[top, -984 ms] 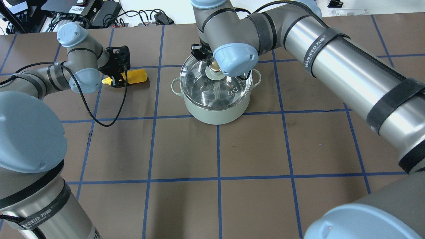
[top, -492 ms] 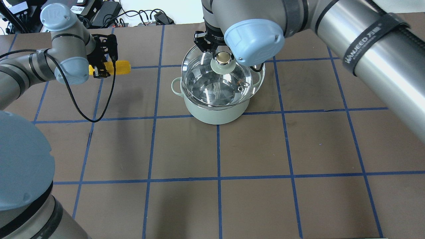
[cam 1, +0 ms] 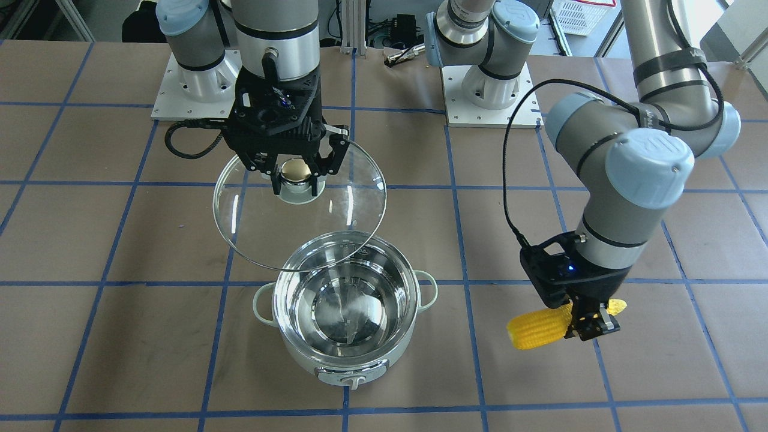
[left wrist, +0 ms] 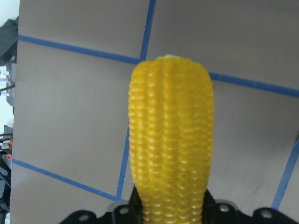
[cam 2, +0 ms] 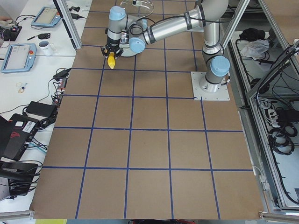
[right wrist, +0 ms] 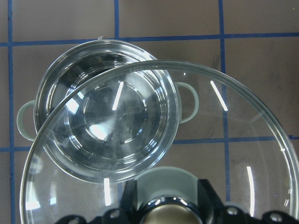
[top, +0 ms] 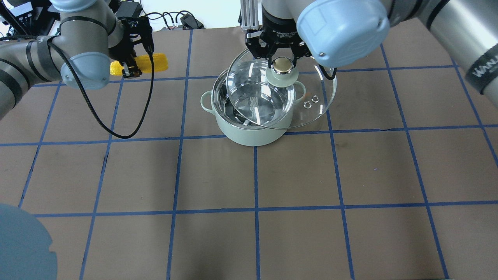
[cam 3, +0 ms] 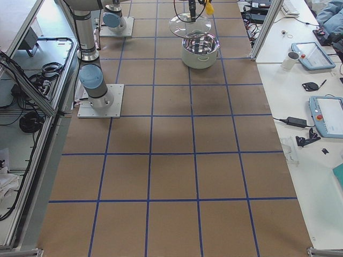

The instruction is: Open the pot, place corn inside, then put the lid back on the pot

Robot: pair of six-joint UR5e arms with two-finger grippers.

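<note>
Next, my left gripper releases the yellow corn over the shiny steel bottom of the open pale-green pot (cam 1: 351, 296).
The pale-green pot (top: 253, 134) (cam 1: 345, 354) stands open on the table, its steel inside empty (right wrist: 107, 121). My right gripper (top: 283, 58) (cam 1: 295, 180) is shut on the knob of the glass lid (top: 311, 112) (cam 1: 252, 228) and holds it in the air, above and offset to the pot's right and rear. My left gripper (top: 130, 66) (cam 1: 591, 324) is shut on the yellow corn (top: 155, 62) (cam 1: 534, 330) (left wrist: 170, 140) and holds it level above the table, well off to the pot's left.
The brown table (top: 295, 171) has a blue tape grid. Cables and electronics (top: 97, 11) lie beyond its far edge. The arm bases (cam 1: 486, 90) stand at the robot's side. A black cable (top: 116, 136) hangs from my left wrist.
My right gripper has lifted the lid off the pot and carried it up and to the right. My left gripper has raised the corn from the table and shifted it slightly toward the pot.
</note>
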